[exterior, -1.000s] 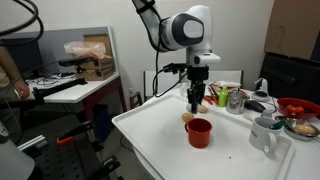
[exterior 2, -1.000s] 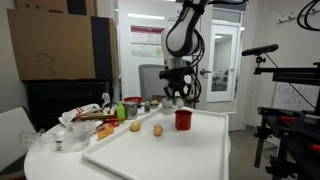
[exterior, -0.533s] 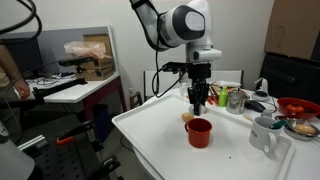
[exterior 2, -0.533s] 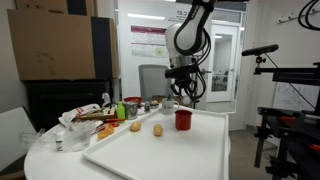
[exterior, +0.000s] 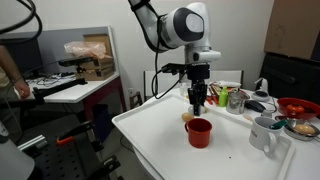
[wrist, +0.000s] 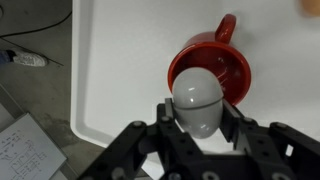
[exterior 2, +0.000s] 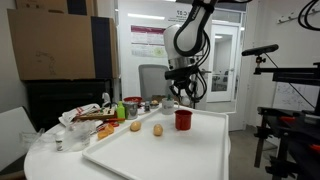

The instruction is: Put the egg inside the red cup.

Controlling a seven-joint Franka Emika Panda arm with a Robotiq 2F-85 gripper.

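Next, my gripper lets go of the pale grey egg so that it rests at the bottom of the red cup [exterior: 200, 129] [wrist: 212, 74] on the white tray.
In the wrist view my gripper [wrist: 198, 112] is shut on a pale grey egg [wrist: 198, 98]. It holds the egg just above the open mouth of the red cup [wrist: 228, 72], near the cup's rim. The cup stands upright on the white tray [wrist: 110, 70]. In both exterior views the gripper [exterior: 199, 104] [exterior 2: 183, 99] hangs pointing down, right over the red cup [exterior: 199, 132] [exterior 2: 183, 120]. The egg shows there, small and pale, between the fingers.
A tan egg-like object [exterior: 187, 116] lies behind the cup. Two such objects [exterior 2: 157, 129] [exterior 2: 135, 126] show on the tray [exterior 2: 150, 155]. A white mug [exterior: 264, 134] stands on the tray, and a wide red bowl [exterior: 297, 106] stands beside it, among other clutter [exterior 2: 95, 120].
The gripper with the egg has shifted slightly sideways, to above the red cup. It has barely moved in the last half second.
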